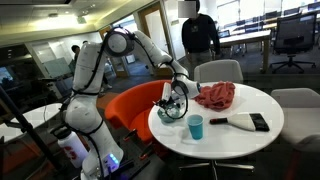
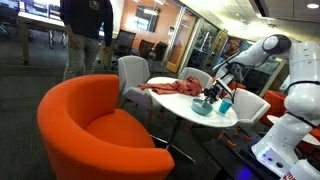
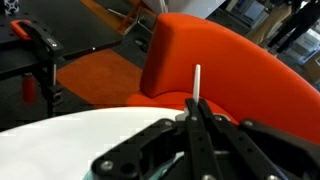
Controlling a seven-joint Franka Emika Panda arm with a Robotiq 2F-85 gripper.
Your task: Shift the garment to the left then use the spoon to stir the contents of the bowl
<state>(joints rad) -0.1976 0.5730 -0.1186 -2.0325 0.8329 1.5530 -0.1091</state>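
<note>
The spoon is to go on the white table [image 1: 189, 112] between the teal bowl and the red garment. Next, I put it down there with my gripper.
My gripper [image 1: 176, 93] hangs over the teal bowl [image 1: 171, 111] at the near-left edge of the round white table [image 1: 240, 138]. In the wrist view the black fingers [image 3: 194, 108] are shut on a thin white spoon handle [image 3: 197, 80] that sticks up between them. The bowl also shows in an exterior view [image 2: 203, 107] under the gripper [image 2: 213, 92]. The red garment [image 1: 216, 95] lies crumpled on the far side of the table, also seen in the exterior view from the orange chair's side [image 2: 172, 86].
A blue cup [image 1: 195, 127] stands near the bowl; it also shows in an exterior view [image 2: 226, 105]. A black and white brush-like object [image 1: 244, 121] lies on the table. An orange armchair [image 1: 130, 105] and grey chairs [image 1: 218, 71] ring the table. A person [image 1: 199, 33] stands behind.
</note>
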